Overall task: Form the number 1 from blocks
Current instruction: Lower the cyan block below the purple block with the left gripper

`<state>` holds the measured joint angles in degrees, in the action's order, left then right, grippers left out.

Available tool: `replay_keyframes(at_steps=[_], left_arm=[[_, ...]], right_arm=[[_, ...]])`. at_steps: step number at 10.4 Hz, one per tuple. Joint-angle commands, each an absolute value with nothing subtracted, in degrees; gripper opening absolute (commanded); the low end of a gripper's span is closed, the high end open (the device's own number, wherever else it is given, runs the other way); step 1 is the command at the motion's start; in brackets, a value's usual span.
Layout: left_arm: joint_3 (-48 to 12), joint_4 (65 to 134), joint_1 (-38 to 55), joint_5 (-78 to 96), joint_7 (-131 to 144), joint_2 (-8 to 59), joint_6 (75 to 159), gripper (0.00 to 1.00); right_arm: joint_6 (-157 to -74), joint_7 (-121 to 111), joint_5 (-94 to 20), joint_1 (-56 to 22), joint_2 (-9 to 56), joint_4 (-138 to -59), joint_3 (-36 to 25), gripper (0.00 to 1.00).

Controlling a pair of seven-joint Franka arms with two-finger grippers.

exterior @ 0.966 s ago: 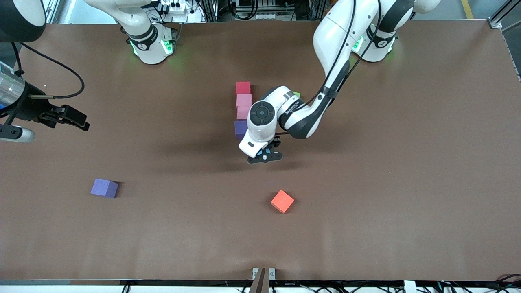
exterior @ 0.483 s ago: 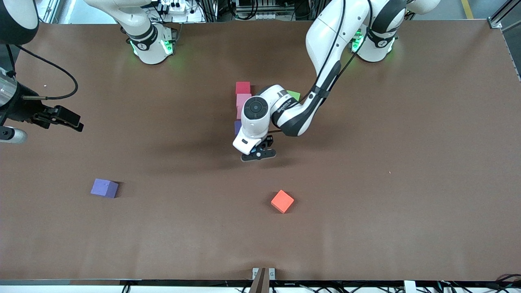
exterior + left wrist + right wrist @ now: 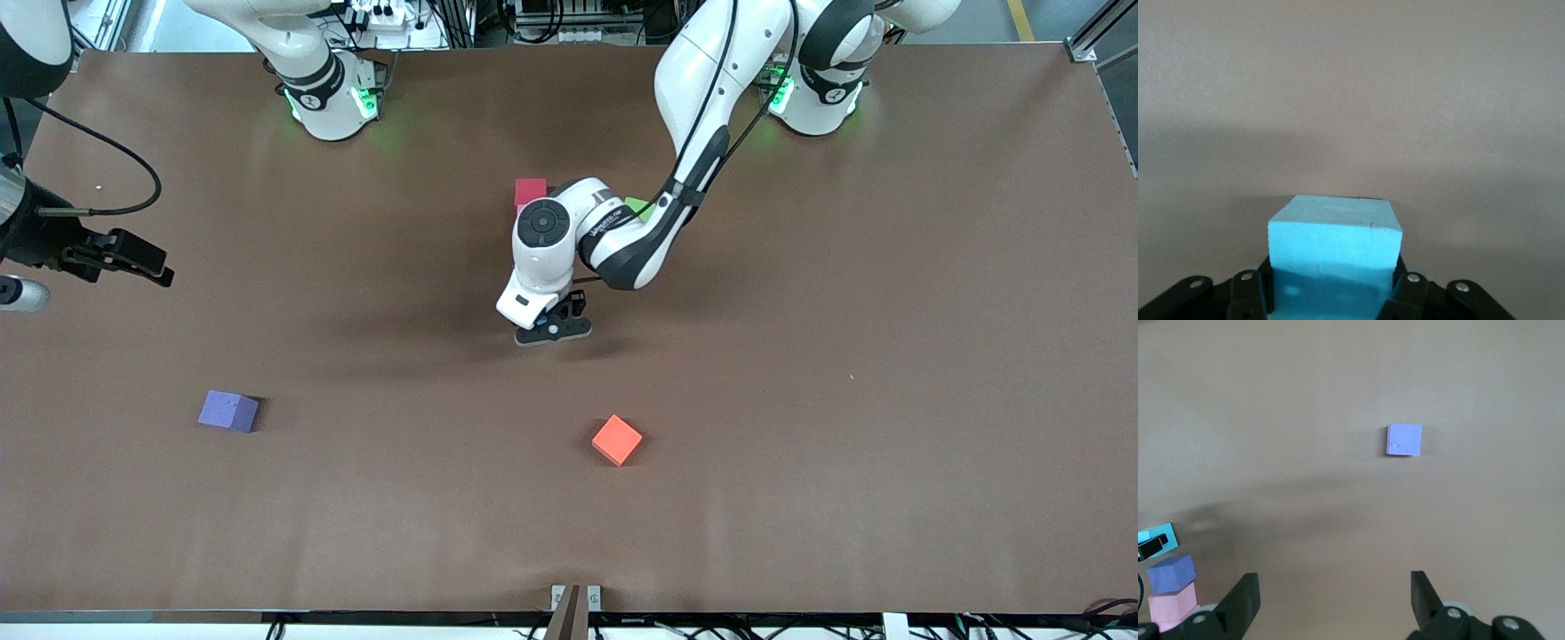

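Observation:
The light blue block, now just above the bare table, will be set down by my left gripper at the end of the red block's line (image 3: 530, 314), toward the orange cube.
My left gripper (image 3: 553, 331) is shut on the light blue block (image 3: 1331, 240), which sits between its black fingers (image 3: 1245, 293) just above the bare table. A red block (image 3: 531, 189) heads a line of blocks. In the front view the left wrist covers the rest of that line. The right wrist view shows a pink block (image 3: 1171, 605) and the purple block (image 3: 1171, 573) in the line, with the held light blue block (image 3: 1155, 537) close beside the purple one. My right gripper (image 3: 124, 253) hangs open over the right arm's end of the table, with nothing between its fingers (image 3: 1238, 603).
A violet cube (image 3: 228, 411) lies alone toward the right arm's end, also seen as a violet cube (image 3: 1405, 439) from the right wrist. An orange cube (image 3: 617, 440) lies nearer to the front camera than the line. A green cube (image 3: 637, 206) peeks out beside the left forearm.
The left gripper has carried the light blue block toward the line's purple end, and its wrist now covers the pink and purple blocks. The right gripper drifted slightly outward.

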<state>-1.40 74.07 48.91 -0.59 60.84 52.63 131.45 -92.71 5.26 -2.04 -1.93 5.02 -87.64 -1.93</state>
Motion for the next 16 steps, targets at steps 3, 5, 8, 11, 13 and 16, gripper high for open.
replay_keyframes(at_steps=[3, 5, 8, 11, 13, 16], left_arm=[[-0.2, 72.2, 50.8, 0.5, 63.1, 53.8, 131.7, 0.0], [-0.1, 72.2, 51.5, 0.5, 63.5, 53.8, 131.7, 0.0], [0.6, 72.2, 52.3, 0.5, 64.1, 53.6, 132.0, 0.0], [0.4, 72.4, 53.1, 0.4, 64.1, 53.4, 132.0, 0.0], [0.4, 72.7, 53.3, 0.4, 64.1, 53.3, 132.0, 0.0], [0.4, 73.2, 53.8, -0.7, 64.1, 53.3, 132.0, 0.99]], right_arm=[[-91.8, 4.6, -1.8, -1.0, 5.3, -87.1, -1.2, 1.0], [-91.8, 4.6, -1.8, -1.0, 5.4, -87.1, -1.2, 1.0], [-91.8, 4.6, -1.8, -1.1, 5.5, -87.1, -1.2, 1.0], [-91.8, 4.7, -1.8, -1.1, 5.5, -87.2, -1.2, 1.0], [-91.8, 4.8, -1.8, -1.2, 5.5, -87.2, -1.2, 1.0], [-91.8, 4.8, -1.8, -1.2, 5.5, -87.1, -1.2, 1.0]])
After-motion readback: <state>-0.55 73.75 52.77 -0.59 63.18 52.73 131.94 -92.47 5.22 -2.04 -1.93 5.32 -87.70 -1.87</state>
